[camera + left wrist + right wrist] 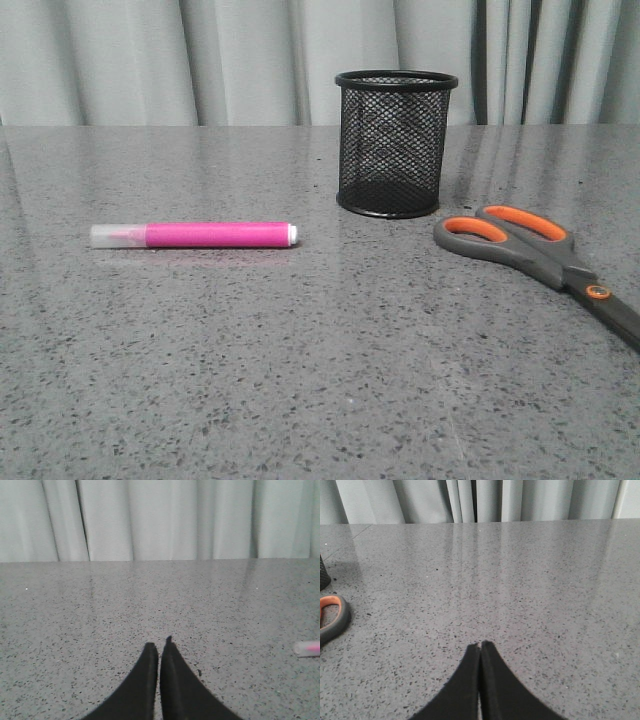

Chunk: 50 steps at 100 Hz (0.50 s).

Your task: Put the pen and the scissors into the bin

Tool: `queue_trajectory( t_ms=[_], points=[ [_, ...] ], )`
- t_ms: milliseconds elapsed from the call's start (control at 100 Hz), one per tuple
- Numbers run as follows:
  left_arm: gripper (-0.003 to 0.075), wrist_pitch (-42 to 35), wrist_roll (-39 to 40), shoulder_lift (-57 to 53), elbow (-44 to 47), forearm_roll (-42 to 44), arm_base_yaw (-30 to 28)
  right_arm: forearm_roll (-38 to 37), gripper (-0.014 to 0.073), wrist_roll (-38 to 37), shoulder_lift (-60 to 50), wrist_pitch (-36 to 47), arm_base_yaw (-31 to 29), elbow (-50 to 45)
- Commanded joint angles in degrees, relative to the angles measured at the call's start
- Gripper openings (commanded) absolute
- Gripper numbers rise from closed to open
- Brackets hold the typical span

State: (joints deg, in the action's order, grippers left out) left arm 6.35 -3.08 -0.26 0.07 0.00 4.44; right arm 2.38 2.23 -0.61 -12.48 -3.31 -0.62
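Note:
The pink pen should be next for my left gripper, which will go to it and close on its body [172,236], beside the clear cap.
The pink pen [195,235] lies flat on the grey table, clear cap to the left; its cap end also shows in the left wrist view [307,648]. The scissors [540,252] lie flat at the right, handles toward the bin; one orange-lined handle shows in the right wrist view [331,617]. The black mesh bin [395,143] stands upright at the middle back and looks empty. My left gripper [160,647] is shut and empty over bare table, left of the pen. My right gripper [481,646] is shut and empty, right of the scissors. Neither gripper shows in the front view.
The speckled grey table [320,380] runs back to a pale curtain [200,60]. The bin's edge shows in the right wrist view [323,575].

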Motion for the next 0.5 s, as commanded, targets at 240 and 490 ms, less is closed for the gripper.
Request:
queue_trajectory(
  t_ms=[240,490],
  points=[
    [-0.0019,-4.1,0.4,-1.8,2.6,-0.5,-0.2,-0.5,-0.0076,0.1,-1.1,4.7,-0.3,-0.8],
    [-0.0019,-4.1,0.4,-1.8,2.6,0.0,-0.2,-0.5,-0.0076,0.1,-1.1,4.7,-0.3,-0.8]
  ],
)
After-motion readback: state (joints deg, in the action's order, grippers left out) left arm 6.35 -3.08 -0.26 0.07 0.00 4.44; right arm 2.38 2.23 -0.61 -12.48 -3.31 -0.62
